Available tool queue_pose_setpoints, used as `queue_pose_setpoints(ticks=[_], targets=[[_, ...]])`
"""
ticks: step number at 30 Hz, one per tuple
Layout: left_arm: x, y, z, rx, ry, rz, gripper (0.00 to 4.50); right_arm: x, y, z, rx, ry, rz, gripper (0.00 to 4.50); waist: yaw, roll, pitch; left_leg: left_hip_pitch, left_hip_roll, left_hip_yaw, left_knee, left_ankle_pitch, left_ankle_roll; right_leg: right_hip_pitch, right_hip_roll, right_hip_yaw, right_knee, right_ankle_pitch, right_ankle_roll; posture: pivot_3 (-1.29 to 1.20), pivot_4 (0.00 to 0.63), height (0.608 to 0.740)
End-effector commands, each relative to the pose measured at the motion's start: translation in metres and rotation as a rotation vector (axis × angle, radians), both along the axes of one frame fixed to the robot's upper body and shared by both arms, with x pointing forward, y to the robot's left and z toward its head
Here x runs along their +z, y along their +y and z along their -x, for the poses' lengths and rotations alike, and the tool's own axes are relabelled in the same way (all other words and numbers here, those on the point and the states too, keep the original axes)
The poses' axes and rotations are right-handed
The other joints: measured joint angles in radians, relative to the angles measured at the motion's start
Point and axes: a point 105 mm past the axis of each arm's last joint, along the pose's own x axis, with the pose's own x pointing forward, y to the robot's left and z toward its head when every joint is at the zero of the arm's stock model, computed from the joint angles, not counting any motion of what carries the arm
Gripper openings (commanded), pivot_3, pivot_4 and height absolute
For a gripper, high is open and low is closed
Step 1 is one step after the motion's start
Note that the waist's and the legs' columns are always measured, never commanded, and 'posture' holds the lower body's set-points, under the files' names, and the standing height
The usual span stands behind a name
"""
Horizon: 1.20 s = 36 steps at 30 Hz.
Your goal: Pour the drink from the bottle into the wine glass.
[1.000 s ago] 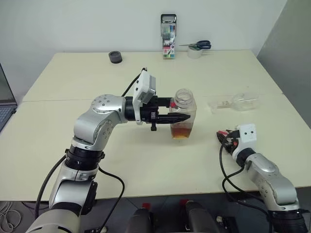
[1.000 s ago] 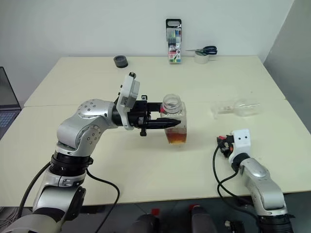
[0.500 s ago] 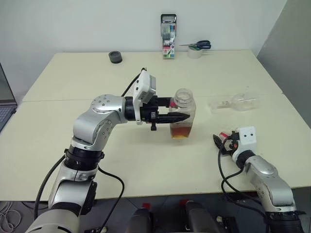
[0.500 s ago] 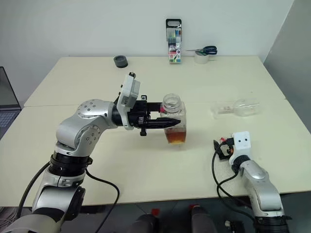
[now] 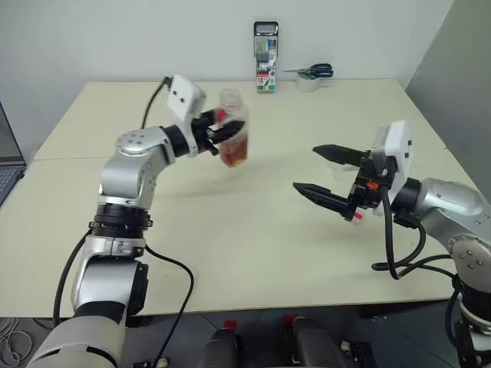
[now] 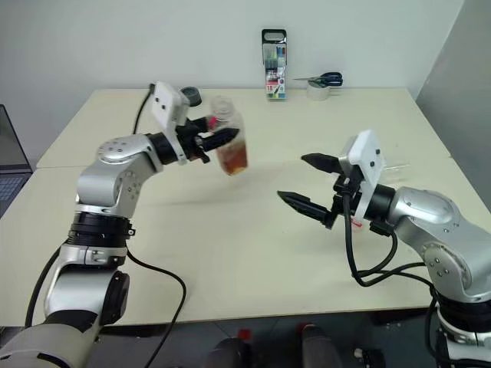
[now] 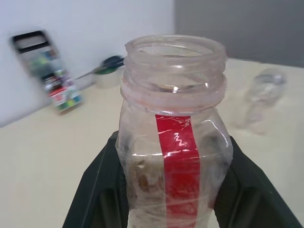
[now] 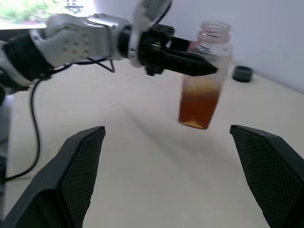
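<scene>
Next, my left gripper lets go of the clear bottle on the table [image 5: 176, 182] just in front of the seam, towards the laptop.
The clear bottle [image 5: 234, 138] has no cap on and hangs tilted slightly above the table's far left part, with my left gripper [image 5: 229, 132] shut on its sides. A little amber drink [image 5: 235, 155] sits in its bottom. In the left wrist view the bottle's red label strip [image 7: 178, 171] faces the camera. My right gripper [image 5: 305, 168] is raised over the table's right side, open wide and pointing left toward the bottle [image 8: 204, 90]. The wine glass [image 7: 263, 88] lies on its side on the table behind the right gripper, mostly hidden in the eye views.
A marker-pen case [image 5: 265, 46] stands at the back edge, with scissors on a tape roll [image 5: 311, 77] to its right. A small black round thing [image 5: 182, 90] lies at the back left. A laptop edge [image 5: 6, 165] shows at the far left.
The left arm has carried the bottle level toward the back left. The right gripper has risen from the table's front right, swung left and opened wide.
</scene>
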Motion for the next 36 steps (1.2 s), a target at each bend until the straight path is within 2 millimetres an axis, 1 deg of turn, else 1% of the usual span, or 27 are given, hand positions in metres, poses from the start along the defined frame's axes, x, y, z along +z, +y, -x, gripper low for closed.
queue_pose_setpoints(ticks=[1, 4, 8, 10, 12, 16, 22, 25, 28, 36], targets=[[0.024, 0.024, -0.009, 0.124, -0.096, 0.027, 1.81, 0.011, 0.008, 0.006, 0.085, -0.008, -0.008, 4.49, 0.004, -0.001, 0.000, -0.001, -0.001, -0.001, 0.000, 0.000, 0.000, 0.000, -0.001, 0.000, -0.001, 0.000, 0.000, 0.00, 0.150, 0.740], [0.022, 0.047, -0.019, 0.264, -0.100, 0.076, 1.81, 0.016, 0.013, 0.003, 0.119, -0.006, -0.009, 4.49, 0.005, -0.002, 0.001, -0.002, -0.002, -0.001, 0.000, 0.000, 0.000, 0.000, -0.003, -0.001, -0.002, 0.000, 0.000, 0.00, 0.150, 0.740], [0.022, 0.066, -0.024, 0.340, -0.101, 0.105, 1.81, 0.019, 0.016, -0.001, 0.151, -0.007, -0.006, 4.49, 0.005, -0.003, 0.001, -0.002, -0.001, -0.002, 0.000, 0.000, 0.000, -0.001, -0.003, -0.001, -0.002, 0.000, 0.000, 0.00, 0.150, 0.740], [0.021, 0.070, -0.025, 0.353, -0.099, 0.111, 1.81, 0.020, 0.017, -0.001, 0.158, -0.009, -0.005, 4.49, 0.004, -0.003, 0.001, -0.002, -0.001, -0.002, 0.000, 0.000, 0.000, -0.001, -0.003, -0.001, -0.001, 0.000, 0.000, 0.00, 0.150, 0.740], [0.012, 0.079, -0.025, 0.383, -0.078, 0.151, 1.81, 0.022, 0.019, 0.000, 0.173, -0.013, -0.004, 4.49, 0.003, -0.003, 0.001, -0.002, -0.001, -0.002, 0.000, 0.000, 0.000, -0.001, -0.003, -0.001, -0.001, 0.000, 0.000, 0.00, 0.150, 0.740], [-0.007, 0.089, -0.022, 0.438, -0.051, 0.202, 1.81, 0.025, 0.023, 0.004, 0.198, -0.018, -0.008, 4.49, 0.001, -0.003, 0.001, -0.002, -0.001, -0.001, 0.000, 0.000, 0.000, -0.002, -0.004, 0.000, 0.000, 0.000, 0.000, 0.00, 0.150, 0.740], [-0.024, 0.109, -0.017, 0.562, -0.038, 0.252, 1.81, 0.030, 0.027, 0.006, 0.201, -0.024, -0.027, 4.49, 0.000, -0.003, 0.001, -0.002, -0.001, -0.001, 0.000, 0.000, 0.000, -0.003, -0.004, 0.000, 0.001, 0.000, 0.000, 0.00, 0.150, 0.740], [-0.027, 0.112, -0.014, 0.588, -0.060, 0.219, 1.81, 0.029, 0.027, 0.005, 0.189, -0.026, -0.036, 4.49, 0.001, -0.004, 0.001, -0.002, -0.001, -0.002, 0.000, 0.000, 0.000, -0.003, -0.004, 0.000, 0.002, 0.000, 0.000, 0.00, 0.150, 0.740], [-0.028, 0.112, -0.010, 0.605, -0.069, 0.228, 1.81, 0.030, 0.027, 0.004, 0.175, -0.030, -0.047, 4.49, 0.001, -0.004, 0.001, -0.002, -0.001, -0.001, 0.000, 0.000, 0.000, -0.003, -0.004, 0.000, 0.002, 0.000, 0.000, 0.00, 0.150, 0.740], [-0.030, 0.101, 0.006, 0.603, -0.114, 0.217, 1.81, 0.031, 0.026, 0.001, 0.138, -0.039, -0.071, 4.49, 0.001, -0.004, 0.001, -0.002, -0.001, -0.001, 0.000, 0.000, 0.000, -0.003, -0.004, 0.000, 0.002, 0.000, 0.000, 0.00, 0.150, 0.740]])
